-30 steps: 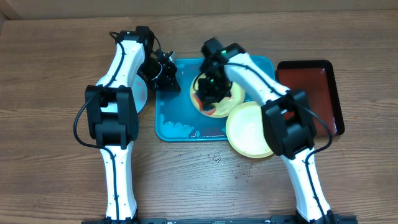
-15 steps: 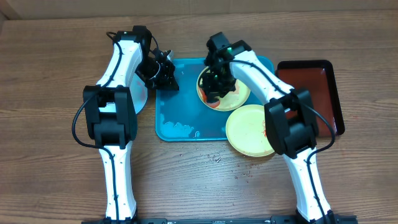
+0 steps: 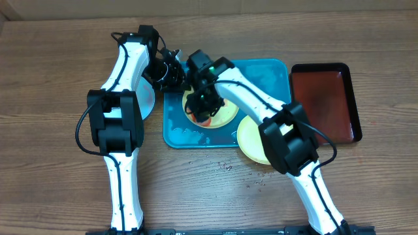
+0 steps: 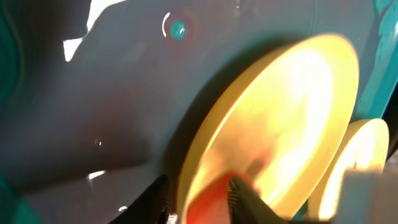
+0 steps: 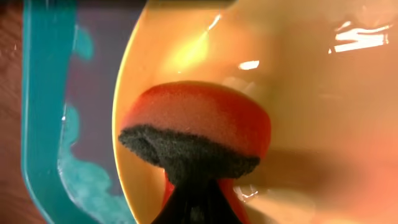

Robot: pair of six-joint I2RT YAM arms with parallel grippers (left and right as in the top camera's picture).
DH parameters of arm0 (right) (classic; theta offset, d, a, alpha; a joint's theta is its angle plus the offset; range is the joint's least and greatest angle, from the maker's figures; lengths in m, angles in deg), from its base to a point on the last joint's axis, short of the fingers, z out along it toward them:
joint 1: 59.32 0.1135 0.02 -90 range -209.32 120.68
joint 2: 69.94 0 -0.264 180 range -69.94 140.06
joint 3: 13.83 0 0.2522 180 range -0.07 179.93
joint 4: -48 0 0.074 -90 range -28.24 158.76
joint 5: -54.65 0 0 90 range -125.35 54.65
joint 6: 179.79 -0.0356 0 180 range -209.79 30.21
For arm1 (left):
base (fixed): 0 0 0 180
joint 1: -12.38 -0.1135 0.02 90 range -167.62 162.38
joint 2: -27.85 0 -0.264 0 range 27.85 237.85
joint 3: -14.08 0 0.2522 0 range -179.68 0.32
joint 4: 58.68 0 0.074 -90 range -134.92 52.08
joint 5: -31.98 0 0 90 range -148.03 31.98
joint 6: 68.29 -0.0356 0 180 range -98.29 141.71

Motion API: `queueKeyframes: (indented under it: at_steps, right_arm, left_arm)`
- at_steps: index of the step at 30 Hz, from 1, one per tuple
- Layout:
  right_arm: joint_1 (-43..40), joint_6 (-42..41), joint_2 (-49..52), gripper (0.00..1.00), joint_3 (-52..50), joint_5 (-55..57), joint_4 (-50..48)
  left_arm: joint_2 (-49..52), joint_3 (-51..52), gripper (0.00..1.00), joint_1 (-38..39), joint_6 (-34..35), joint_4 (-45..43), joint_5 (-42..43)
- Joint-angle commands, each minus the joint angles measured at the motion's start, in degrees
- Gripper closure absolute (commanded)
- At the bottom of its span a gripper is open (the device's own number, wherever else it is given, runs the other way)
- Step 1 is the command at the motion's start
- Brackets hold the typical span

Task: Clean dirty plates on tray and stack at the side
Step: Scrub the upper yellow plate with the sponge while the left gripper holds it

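The sponge presses the yellow-green plate inside my open left gripper, which should pinch the plate's rim (image 4: 182,194) to steady it.
A pale yellow-green plate (image 3: 225,112) lies on the left half of the teal tray (image 3: 268,72). My right gripper (image 3: 204,108) is shut on an orange-red sponge (image 5: 196,118) with a black scouring face, pressed onto this plate (image 5: 311,93). My left gripper (image 4: 221,202) is open at the tray's upper left (image 3: 181,83), its fingers (image 4: 245,198) standing either side of the plate's rim (image 4: 292,112), where red shows. A second yellow-green plate (image 3: 255,140) sits at the tray's lower right corner, overhanging the rim. A light blue plate (image 3: 149,101) lies on the table left of the tray, mostly hidden under my left arm.
A dark red tray with a black rim (image 3: 324,98) sits just right of the teal tray. Water (image 3: 189,134) pools on the teal tray, leaving a bare patch at its lower left. Small crumbs (image 3: 225,166) lie on the wooden table in front of the tray.
My right gripper has pushed the plate with the sponge leftward across the tray towards my left gripper. The left gripper's jaws have parted and now stand around the plate's rim.
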Motion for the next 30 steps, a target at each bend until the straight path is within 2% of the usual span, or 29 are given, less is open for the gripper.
queueKeyframes:
  at_steps: [1,7,16,21,24,25,30]
  right_arm:
    - [0.87,1.64,1.18,0.96,-1.05,-0.13,0.79]
    - [-0.02,1.6,1.18,0.96,-1.05,-0.17,0.81]
    - [-1.73,1.4,1.18,0.96,-1.05,-2.14,0.7]
    - [-2.29,1.4,1.18,0.96,-1.05,-2.97,0.52]
    - [-2.4,1.33,1.18,0.96,-1.05,-3.23,0.57]
    - [-2.4,0.76,1.18,0.96,-1.05,-3.39,0.55]
    - [-3.54,-4.81,1.18,0.96,-0.98,-5.77,0.33]
  left_arm:
    - [0.33,-0.81,0.67,0.39,-2.54,-0.7,0.96]
    - [0.33,-0.39,0.7,0.39,-2.47,-0.66,-2.56]
    - [0.33,5.38,0.76,0.44,-1.6,-1.11,-2.45]
    - [0.33,8.37,0.78,0.46,-1.49,-3.28,0.61]
    - [0.33,9.79,0.86,0.44,-0.48,-4.81,0.94]
    - [0.33,10.27,0.96,0.44,-0.31,-5.2,0.94]
    - [0.33,11.41,0.96,0.44,0.11,-5.55,-0.24]
